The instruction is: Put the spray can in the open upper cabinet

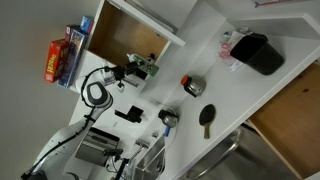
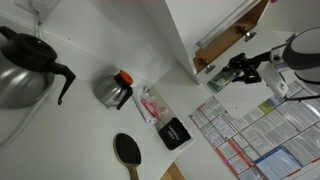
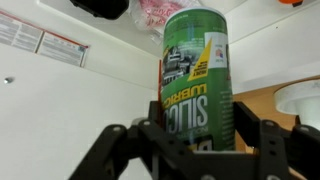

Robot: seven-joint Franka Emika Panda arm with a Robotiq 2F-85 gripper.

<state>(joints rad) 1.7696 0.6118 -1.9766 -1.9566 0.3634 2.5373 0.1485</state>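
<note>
Next, my gripper releases the spray can next to the white cup, on the brown wood inside the open upper cabinet [image 1: 149, 48].
The spray can [image 3: 195, 60] is a green can with a printed label that reads upside down in the wrist view. My gripper [image 3: 196, 132] is shut on its top part, one finger on each side. In both exterior views the gripper [image 1: 138, 71] [image 2: 236, 70] holds the can [image 2: 219, 81] in the air just in front of the open upper cabinet [image 1: 122, 40] [image 2: 232, 31]. The cabinet has a white frame and a brown wood interior. The can is outside the cabinet opening.
On the white counter are a round metallic pot with a red top [image 1: 192, 87] [image 2: 114, 90], a black paddle [image 1: 207, 118] [image 2: 128, 150], a pink packet [image 2: 150, 104], a black container [image 1: 258, 53] and a black kettle [image 2: 25, 68]. A red box [image 1: 59, 58] stands on top of the cabinet.
</note>
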